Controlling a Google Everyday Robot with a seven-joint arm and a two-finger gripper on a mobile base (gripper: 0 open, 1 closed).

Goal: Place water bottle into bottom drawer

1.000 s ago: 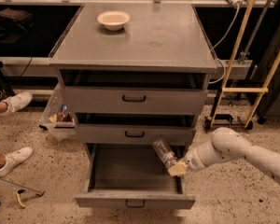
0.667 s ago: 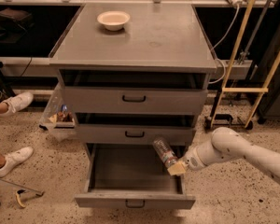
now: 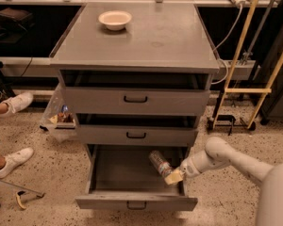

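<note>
Next, the gripper releases the water bottle on the bottom drawer's inside (image 3: 155, 178), nearer the side of the drawer the arm reaches over.
The bottom drawer (image 3: 132, 201) of the grey cabinet is pulled wide open and its inside looks bare. My gripper (image 3: 173, 176) reaches in from the right over the drawer's right side and is shut on the water bottle (image 3: 159, 163), a small clear bottle with a pale band. The bottle tilts up and to the left, held above the drawer's floor near its right wall.
A cream bowl (image 3: 114, 19) sits on the cabinet top (image 3: 155, 36). The two upper drawers (image 3: 136, 100) stand slightly open. A clear bin (image 3: 59, 119) of items stands left of the cabinet. A person's white shoes (image 3: 14, 159) are at the left. A wooden frame (image 3: 254, 91) is at the right.
</note>
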